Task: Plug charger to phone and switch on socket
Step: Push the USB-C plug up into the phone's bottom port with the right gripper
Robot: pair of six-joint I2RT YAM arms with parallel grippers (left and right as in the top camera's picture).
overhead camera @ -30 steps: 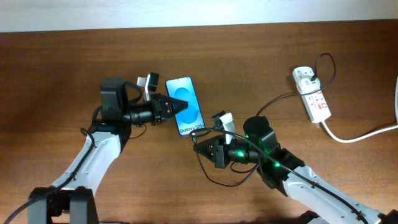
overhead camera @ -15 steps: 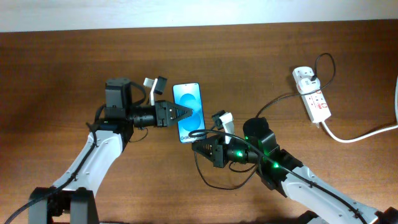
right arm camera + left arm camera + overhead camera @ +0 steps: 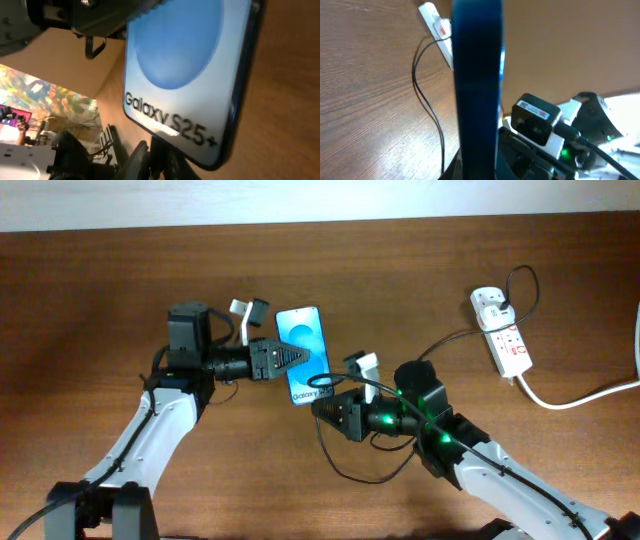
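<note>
Next, I lower the phone and let go of it with my left gripper, leaving it flat on the table (image 3: 314, 400) beside the fingers of my left gripper.
The phone (image 3: 301, 328) has a lit blue screen and is held off the table by my left gripper (image 3: 292, 358), which is shut on it from the left. In the left wrist view the phone (image 3: 477, 85) is edge-on and hides most of the fingers (image 3: 470, 175). My right gripper (image 3: 323, 407) is shut on the charger's connector tip, right at the phone's text end. In the right wrist view its fingers (image 3: 157, 161) and the tip sit against the bottom edge of the phone (image 3: 185, 70). The thin black charger cable (image 3: 450, 338) runs to the socket (image 3: 503, 332) at the far right.
A thick white cord (image 3: 570, 398) leaves the socket toward the right edge. Slack black cable loops on the table (image 3: 350, 472) under the right arm. The socket (image 3: 437, 29) and cable (image 3: 427, 107) also show in the left wrist view.
My left gripper turned the phone more upright and shifted it slightly right. My right gripper moved up toward the phone's text end with the connector.
</note>
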